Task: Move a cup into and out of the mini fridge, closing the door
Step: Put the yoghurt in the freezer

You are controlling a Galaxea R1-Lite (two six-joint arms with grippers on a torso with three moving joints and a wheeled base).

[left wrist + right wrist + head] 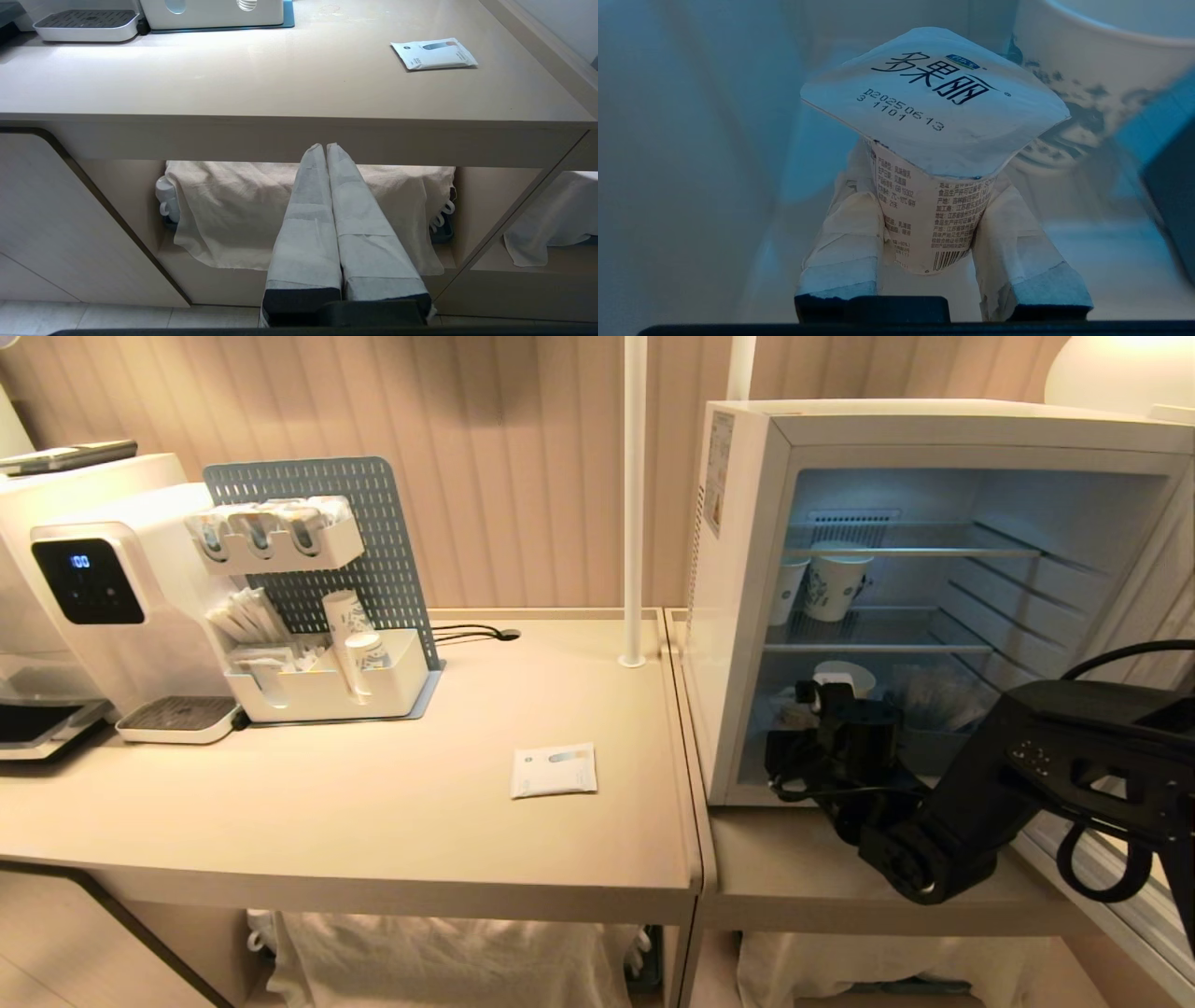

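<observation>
Next, I set the tub down with my right gripper on the bottom of the fridge, between the fridge's side and the paper cup [789, 733] [928, 263].
The mini fridge [738, 616] stands on the right counter, its lit inside showing, with the door [1158, 569] swung open at the right edge. My right arm reaches into the lowest compartment, where the right gripper [826, 695] is. In the right wrist view this gripper [930, 179] is shut on the cup [934, 214], a small white tapered tub with a printed foil lid. Its padded fingers [850, 224] press both sides of the tub below the rim. My left gripper [325, 145] hangs parked below the table's front edge, shut and holding nothing.
Two printed paper cups [834, 583] stand on the fridge's middle glass shelf, and one paper cup [1087, 70] is close behind the held tub. A white sachet [554, 770] lies on the table. A coffee machine [103, 597] and an organiser rack [317, 616] fill the left.
</observation>
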